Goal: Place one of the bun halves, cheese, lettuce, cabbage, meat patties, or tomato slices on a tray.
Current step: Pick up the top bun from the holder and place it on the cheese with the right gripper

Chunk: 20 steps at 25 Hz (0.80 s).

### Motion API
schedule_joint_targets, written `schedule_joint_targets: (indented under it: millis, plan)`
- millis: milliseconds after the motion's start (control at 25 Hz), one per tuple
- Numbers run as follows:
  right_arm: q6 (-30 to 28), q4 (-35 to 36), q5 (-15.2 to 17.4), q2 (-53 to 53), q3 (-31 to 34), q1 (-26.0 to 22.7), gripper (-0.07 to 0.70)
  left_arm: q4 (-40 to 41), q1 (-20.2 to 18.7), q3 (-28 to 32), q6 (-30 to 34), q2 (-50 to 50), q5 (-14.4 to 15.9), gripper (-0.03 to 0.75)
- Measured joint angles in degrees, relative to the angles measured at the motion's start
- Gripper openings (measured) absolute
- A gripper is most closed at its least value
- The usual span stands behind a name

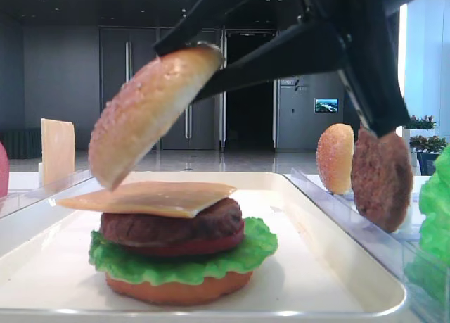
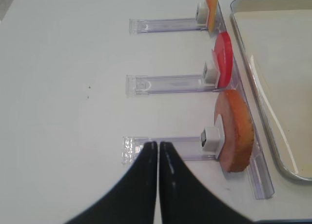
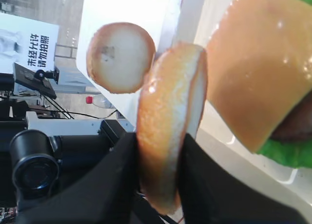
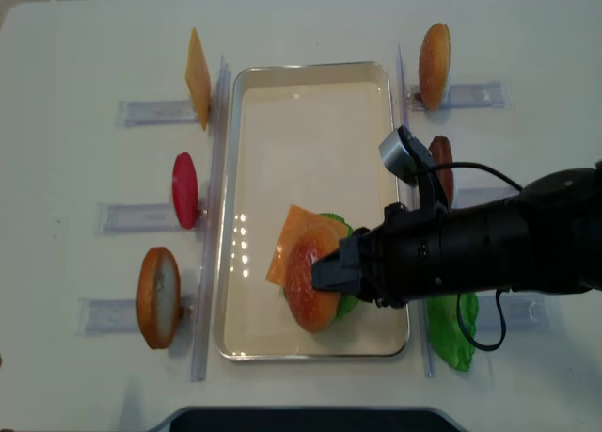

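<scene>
The robot's right gripper needs to release the sesame bun top, now hanging tilted over the stack, on the cheese (image 4: 315, 258) (image 3: 270, 72) that tops the stack in the white tray.
My right gripper (image 3: 160, 140) is shut on the sesame bun top (image 3: 168, 121), gripping it by its edge. The bun top (image 1: 151, 112) hangs tilted over a stack on the white tray (image 1: 337, 267), its low edge at the cheese's left end. From the top down the stack is cheese (image 1: 151, 196), a meat patty (image 1: 172, 228), a tomato slice (image 1: 190, 249), lettuce (image 1: 176, 263) and a flat bun base (image 1: 179, 288). From overhead the right gripper (image 4: 324, 272) reaches in from the right. My left gripper (image 2: 158, 146) is shut and empty over the table beside a rack.
Clear racks flank the tray. On the left stand a cheese slice (image 4: 198, 77), a tomato slice (image 4: 184, 189) and a bun half (image 4: 157, 296). On the right stand a bun half (image 4: 434, 53), a patty (image 4: 442, 168) and lettuce (image 4: 451, 328).
</scene>
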Motion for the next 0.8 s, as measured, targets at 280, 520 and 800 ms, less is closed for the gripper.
schedule_joint_targets:
  millis: [280, 520, 800]
  plan:
    - [-0.28, 0.4, 4.58, 1.84, -3.1, -0.97, 0.215, 0.0, 0.0, 0.0, 0.0, 0.0, 0.0, -0.001]
    - [-0.34, 0.43, 6.6, 5.74, -5.34, -1.45, 0.215, 0.0, 0.0, 0.0, 0.0, 0.0, 0.0, -0.001]
    - [-1.47, 0.49, 8.52, 9.76, -7.43, -2.46, 0.215, 0.0, 0.0, 0.0, 0.0, 0.0, 0.0, -0.001]
